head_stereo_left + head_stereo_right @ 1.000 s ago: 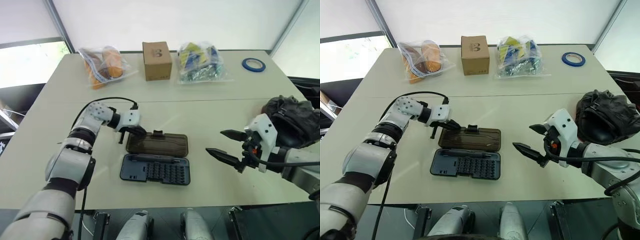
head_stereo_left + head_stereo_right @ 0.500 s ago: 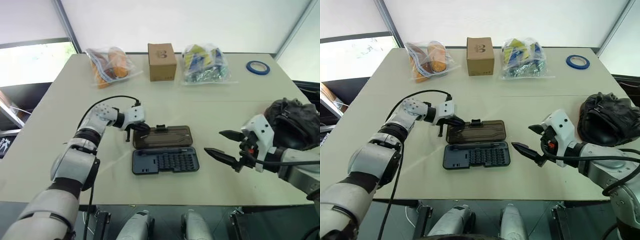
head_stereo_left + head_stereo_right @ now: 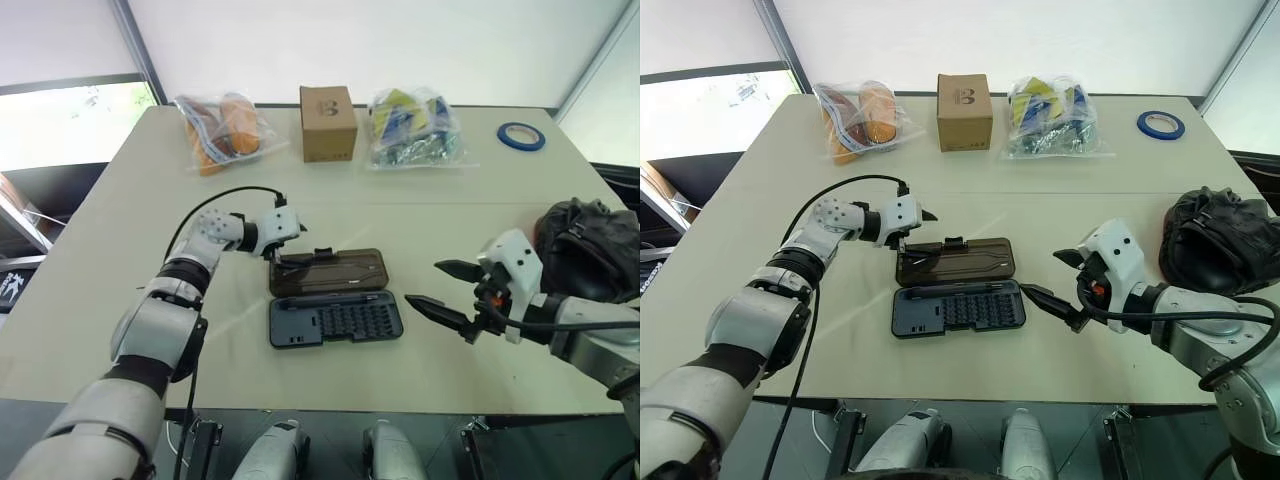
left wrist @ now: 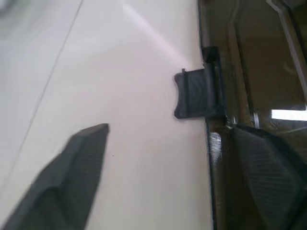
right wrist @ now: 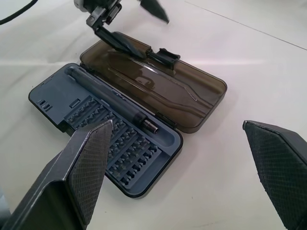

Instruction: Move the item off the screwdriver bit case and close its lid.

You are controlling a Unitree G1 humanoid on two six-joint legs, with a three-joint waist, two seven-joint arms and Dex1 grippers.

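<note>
The robot's left gripper needs to next go to the screwdriver bit case and close just over the tray's plain end (image 3: 286, 312), clear of the bits.
The screwdriver bit case (image 3: 335, 320) lies open on the table, its dark grey tray of bits facing up. The smoky-brown lid (image 3: 328, 272) lies flat behind the tray, latch tab (image 4: 196, 93) on its far edge. My left gripper (image 3: 288, 246) is open at the lid's left end. One of its fingers (image 5: 120, 43) rests across that corner and the other stands off above the table. The item, a black leather glove (image 3: 590, 245), sits on the table at the far right, apart from the case. My right gripper (image 3: 422, 283) hovers open just right of the case, holding nothing.
Along the table's far edge stand a brown cardboard box (image 3: 328, 122), a clear bag of orange goods (image 3: 222, 130) and a clear bag of blue and yellow goods (image 3: 412, 125). A blue tape roll (image 3: 522, 136) lies at the far right. A black cable loops over my left wrist.
My left gripper has gone from shut to open at the lid's left corner. The camera has shifted. The right gripper has moved a little left, closer to the case, and the glove has stayed put.
</note>
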